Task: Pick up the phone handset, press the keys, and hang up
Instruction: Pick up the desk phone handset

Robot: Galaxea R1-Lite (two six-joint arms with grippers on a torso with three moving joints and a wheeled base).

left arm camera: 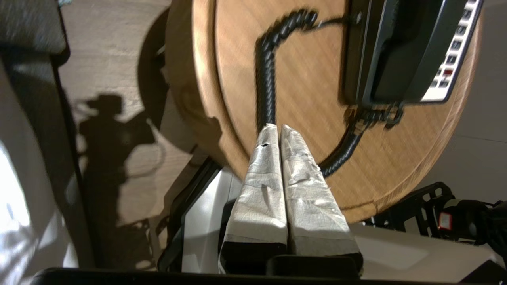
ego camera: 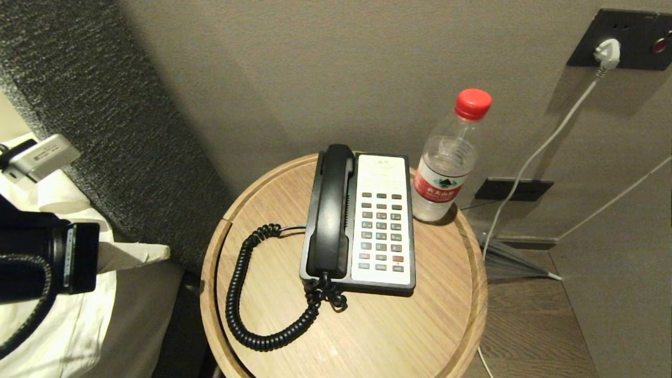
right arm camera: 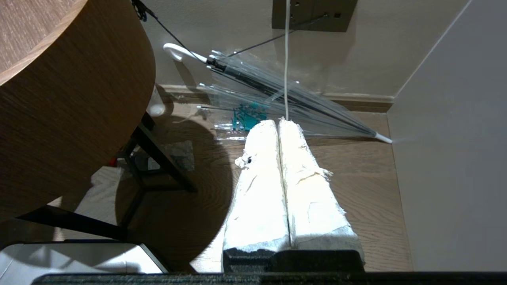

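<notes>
I should next move my left gripper to the middle of the black phone handset (ego camera: 330,218) (left arm camera: 423,16), next to the number keys of the keypad, and close it there.
The black phone handset (ego camera: 332,210) lies in its cradle on the left side of the phone base (ego camera: 383,273), whose white keypad (ego camera: 381,231) has grey keys. A black coiled cord (ego camera: 247,294) loops from the handset's near end across the round wooden table (ego camera: 367,336). My left arm (ego camera: 47,257) shows at the left edge of the head view, off the table. In the left wrist view my left gripper (left arm camera: 276,127) is shut and empty, above the table's near-left rim, pointing at the cord (left arm camera: 266,79) and handset (left arm camera: 400,51). My right gripper (right arm camera: 277,123) hangs shut beside the table, over the floor.
A water bottle (ego camera: 449,163) with a red cap stands at the table's back right, close to the phone. A dark padded headboard (ego camera: 105,105) and white bedding (ego camera: 68,315) lie to the left. A clear umbrella (right arm camera: 277,99) rests on the floor by the wall; a white cable (ego camera: 530,157) hangs from a socket.
</notes>
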